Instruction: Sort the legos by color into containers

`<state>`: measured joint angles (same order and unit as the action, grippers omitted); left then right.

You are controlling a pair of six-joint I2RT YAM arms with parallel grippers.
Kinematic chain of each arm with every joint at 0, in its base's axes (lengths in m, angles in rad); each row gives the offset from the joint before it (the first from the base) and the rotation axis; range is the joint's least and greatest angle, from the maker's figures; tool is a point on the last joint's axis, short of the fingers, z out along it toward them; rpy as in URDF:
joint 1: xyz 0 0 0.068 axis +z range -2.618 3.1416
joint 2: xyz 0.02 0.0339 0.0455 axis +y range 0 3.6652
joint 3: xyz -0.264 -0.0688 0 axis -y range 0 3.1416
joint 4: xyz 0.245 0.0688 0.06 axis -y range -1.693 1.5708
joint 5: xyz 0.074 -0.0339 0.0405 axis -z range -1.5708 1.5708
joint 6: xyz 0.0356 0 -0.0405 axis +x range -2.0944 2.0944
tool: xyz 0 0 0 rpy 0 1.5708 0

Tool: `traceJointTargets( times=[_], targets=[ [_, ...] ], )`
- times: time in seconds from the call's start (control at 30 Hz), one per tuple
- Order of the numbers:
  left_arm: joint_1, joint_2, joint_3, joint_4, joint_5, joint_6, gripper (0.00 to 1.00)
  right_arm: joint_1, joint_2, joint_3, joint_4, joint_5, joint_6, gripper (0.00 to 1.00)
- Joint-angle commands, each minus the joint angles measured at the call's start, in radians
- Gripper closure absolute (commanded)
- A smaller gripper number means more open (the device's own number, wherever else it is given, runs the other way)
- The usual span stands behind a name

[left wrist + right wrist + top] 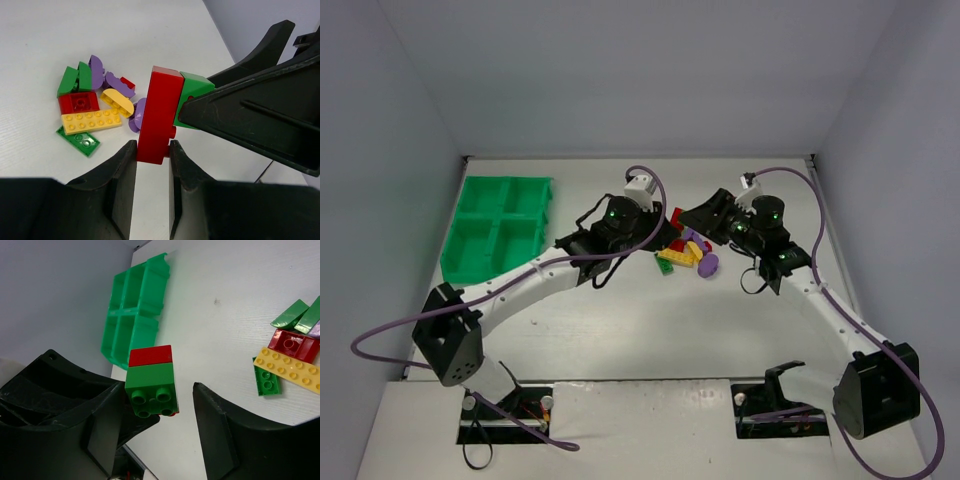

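The red brick, now held above the table stuck to a green brick, will be released by my left gripper in the green tray's far section [494, 202] closest to the side of the tray.
My left gripper [152, 147] is shut on a red brick [157, 115] that is stuck to a green brick [192, 92], and holds the pair above the table. My right gripper [159, 390] is open around the green brick [151, 387]: its left finger is close beside the brick, its right finger [215, 420] stands apart. The red brick [150, 356] shows behind it. The other legos [688, 255] lie in a loose pile between the two grippers [665, 225] [708, 225]. The green four-compartment tray [498, 232] sits at the far left.
In the pile are a yellow plate [91, 121], a red brick [78, 102], a green plate [80, 141], green slopes [72, 80] and purple pieces [97, 70]. The tray [135, 310] lies beside the left wall. Only the left arm crosses the table's middle.
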<state>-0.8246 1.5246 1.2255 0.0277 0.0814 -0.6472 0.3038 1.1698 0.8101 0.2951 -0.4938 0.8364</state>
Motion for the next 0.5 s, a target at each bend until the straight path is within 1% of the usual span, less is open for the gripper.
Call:
traceJointTargets(
  times=[0.0,0.07,0.1,0.17,0.2,0.27,0.3,0.37,0.4,0.47],
  targets=[
    [-0.005,-0.011,0.069,0.058,0.008,-0.017,1.0,0.011,-0.007,0.04,0.081,0.008,-0.02,0.48],
    [-0.005,-0.004,0.078,0.052,0.011,-0.016,1.0,0.011,-0.009,0.038,0.076,0.009,-0.026,0.53],
    [-0.005,-0.004,0.08,0.051,0.012,-0.016,1.0,0.011,-0.012,0.038,0.075,0.011,-0.029,0.58],
    [-0.005,-0.003,0.078,0.051,0.011,-0.016,1.0,0.011,-0.015,0.04,0.069,0.018,-0.04,0.65],
    [-0.005,-0.003,0.08,0.051,0.012,-0.016,1.0,0.011,-0.018,0.04,0.065,0.02,-0.045,0.71],
    [-0.005,-0.003,0.078,0.048,0.014,-0.016,1.0,0.011,-0.021,0.043,0.055,0.027,-0.062,0.76],
    [-0.005,-0.003,0.078,0.046,0.017,-0.016,1.0,0.011,-0.025,0.044,0.05,0.031,-0.066,0.83],
    [-0.005,-0.001,0.075,0.043,0.017,-0.016,1.0,0.011,-0.028,0.046,0.039,0.035,-0.08,0.9],
    [-0.005,-0.001,0.075,0.043,0.017,-0.02,1.0,0.011,-0.029,0.047,0.033,0.038,-0.085,0.99],
    [-0.005,0.002,0.072,0.038,0.006,-0.029,1.0,0.011,-0.035,0.047,0.027,0.04,-0.092,1.0]
  ],
)
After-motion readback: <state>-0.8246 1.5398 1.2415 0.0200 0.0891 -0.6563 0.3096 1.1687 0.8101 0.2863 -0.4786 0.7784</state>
